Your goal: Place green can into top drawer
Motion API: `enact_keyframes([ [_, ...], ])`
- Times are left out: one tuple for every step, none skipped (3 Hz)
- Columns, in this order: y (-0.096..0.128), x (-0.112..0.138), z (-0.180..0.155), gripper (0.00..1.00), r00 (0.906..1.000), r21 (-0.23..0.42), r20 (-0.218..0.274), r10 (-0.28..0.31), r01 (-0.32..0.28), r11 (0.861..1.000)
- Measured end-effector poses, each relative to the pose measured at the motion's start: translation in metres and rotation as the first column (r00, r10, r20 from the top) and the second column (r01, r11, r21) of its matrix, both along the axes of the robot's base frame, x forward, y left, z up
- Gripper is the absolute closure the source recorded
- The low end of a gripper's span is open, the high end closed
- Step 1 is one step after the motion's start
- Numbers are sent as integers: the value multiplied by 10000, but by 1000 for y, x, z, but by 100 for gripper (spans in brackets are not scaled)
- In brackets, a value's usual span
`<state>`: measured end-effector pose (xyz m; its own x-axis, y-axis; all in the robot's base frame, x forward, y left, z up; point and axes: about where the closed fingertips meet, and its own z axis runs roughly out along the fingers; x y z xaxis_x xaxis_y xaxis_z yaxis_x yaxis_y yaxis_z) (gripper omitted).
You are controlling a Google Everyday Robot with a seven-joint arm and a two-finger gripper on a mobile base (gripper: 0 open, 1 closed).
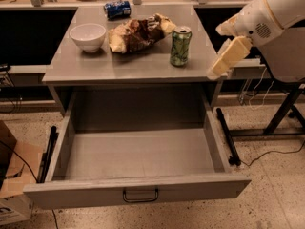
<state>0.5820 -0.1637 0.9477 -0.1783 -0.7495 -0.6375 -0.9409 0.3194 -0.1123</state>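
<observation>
I need to next move my gripper to the green can next to the chip bag and close it around the middle of the can's body [180, 49].
The green can [180, 46] stands upright on the grey table top [95, 66], near its right front part. The top drawer [138, 192] is pulled wide open below the table, with a dark loop handle [141, 195] at the centre of its front panel, and nothing shows inside it. My gripper [225, 60] is at the right edge of the table, a short way right of the green can and apart from it, hanging from the white arm [271, 11] that comes in from the upper right.
A white bowl [87, 36] sits at the table's left. A crumpled chip bag [138, 31] lies in the middle, just behind and left of the green can. A blue can [117, 9] lies on its side at the back. A cardboard box [12, 185] stands on the floor at left.
</observation>
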Motion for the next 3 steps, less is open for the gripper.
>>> enact_keyframes([
  [0,41,-16,0,9994,458,-89,349,-344,9984],
  [-1,49,-15,0,9996,537,23,295,-296,9981],
  [-2,54,-21,0,10000,616,-60,-56,60,9981],
])
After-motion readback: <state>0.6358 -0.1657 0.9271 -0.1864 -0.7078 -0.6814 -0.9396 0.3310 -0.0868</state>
